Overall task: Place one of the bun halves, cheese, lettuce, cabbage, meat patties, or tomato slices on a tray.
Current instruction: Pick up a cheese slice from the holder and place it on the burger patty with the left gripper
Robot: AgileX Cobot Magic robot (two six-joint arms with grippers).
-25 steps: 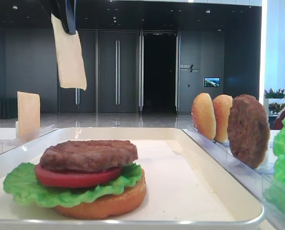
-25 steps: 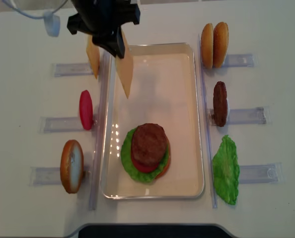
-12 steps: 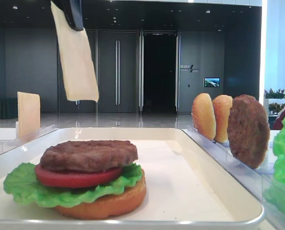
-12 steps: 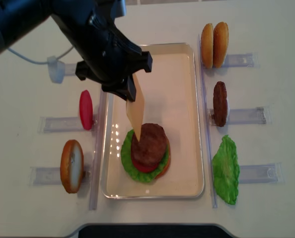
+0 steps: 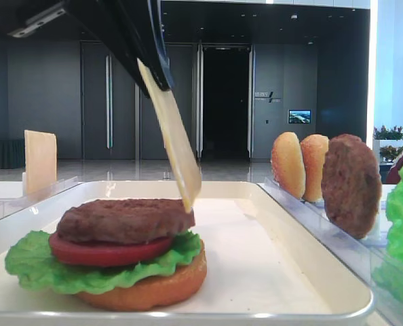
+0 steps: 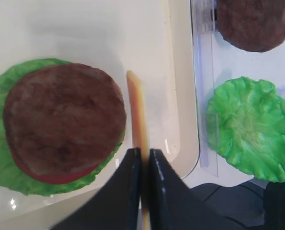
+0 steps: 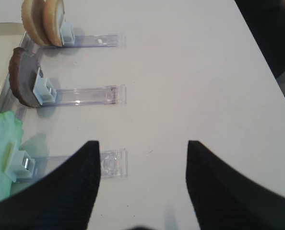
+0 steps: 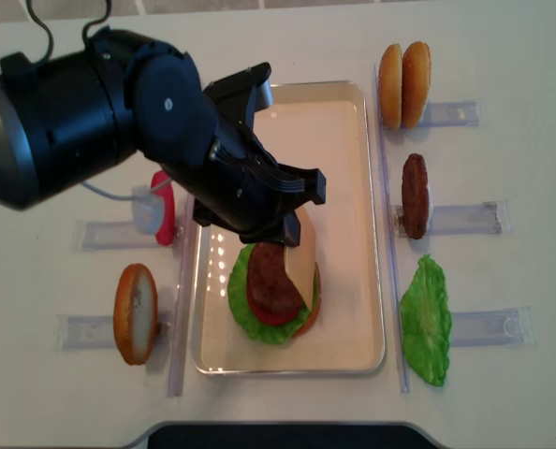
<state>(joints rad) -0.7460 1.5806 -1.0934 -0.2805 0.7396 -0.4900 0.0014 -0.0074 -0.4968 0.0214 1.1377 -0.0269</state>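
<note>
Next, my left gripper releases the cheese, now hanging edge-down at the patty's edge, on the meat patty [image 8: 270, 285] [image 6: 64, 122] that is on top of the stack in the tray.
My left gripper [image 6: 144, 152] is shut on the cheese [image 6: 136, 115], a thin pale yellow slice that hangs edge-down. In the front view the cheese [image 5: 173, 139] slants down from the black fingers [image 5: 147, 58], and its lower corner reaches the right edge of a meat patty [image 5: 125, 219]. That patty tops a stack of tomato slice [image 5: 106, 251], lettuce [image 5: 32, 265] and bun half [image 5: 154, 285] on the white tray [image 5: 303, 231]. From above, the arm covers the tray's left middle [image 8: 353, 187]. My right gripper [image 7: 142, 148] is open over bare table.
Right of the tray, clear racks hold two bun halves [image 8: 404, 84], a patty [image 8: 415, 195] and a lettuce leaf [image 8: 426, 320]. On the left stand a tomato slice [image 8: 163, 201], a bun half [image 8: 135, 312] and another cheese slice [image 5: 40, 159].
My left arm has swung from the tray's back left corner toward the stack, carrying the cheese down and forward until its lower corner meets the patty's right edge.
</note>
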